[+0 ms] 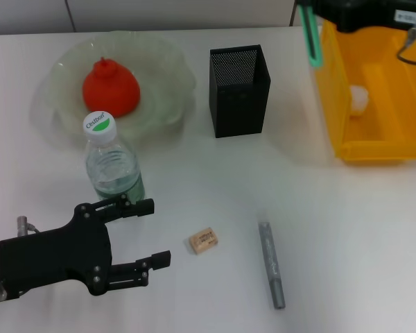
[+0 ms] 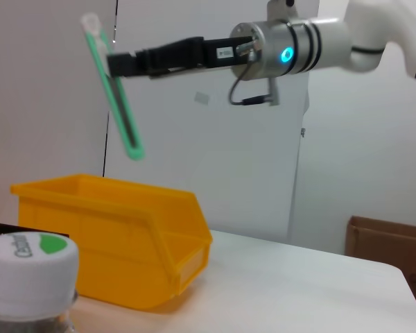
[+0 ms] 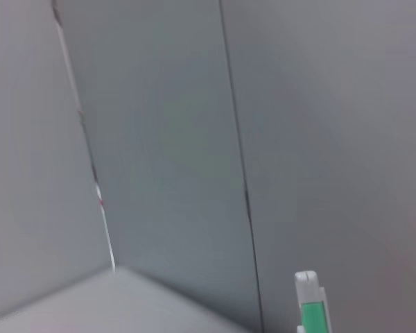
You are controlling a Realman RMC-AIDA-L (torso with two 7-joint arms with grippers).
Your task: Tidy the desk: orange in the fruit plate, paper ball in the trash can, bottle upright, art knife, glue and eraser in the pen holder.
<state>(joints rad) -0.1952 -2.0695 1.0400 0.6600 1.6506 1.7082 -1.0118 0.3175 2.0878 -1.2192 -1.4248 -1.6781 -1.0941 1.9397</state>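
My right gripper needs to release the slim green stick, now high between pen holder and trash can, inside the open top of the black pen holder [image 1: 230, 71].
The orange [image 1: 111, 87] lies in the pale green fruit plate [image 1: 168, 62] at the back left. The bottle [image 1: 113, 166] stands upright in front of the plate; its cap shows in the left wrist view [image 2: 28, 267]. My left gripper [image 1: 159, 232] is open and empty, just in front of the bottle. The eraser [image 1: 203, 240] and a grey pen-shaped tool [image 1: 271, 263] lie on the desk [image 1: 347, 229]. My right gripper [image 1: 312, 10] is shut on a slim green stick [image 2: 121, 118], glue or art knife, held high between the pen holder [image 1: 239, 90] and the trash can [image 1: 378, 139].
A white paper ball [image 1: 359, 97] lies inside the yellow trash can, which also shows in the left wrist view [image 2: 111, 236]. A grey wall runs behind the desk. A cardboard box [image 2: 388, 246] stands beyond the desk's far side.
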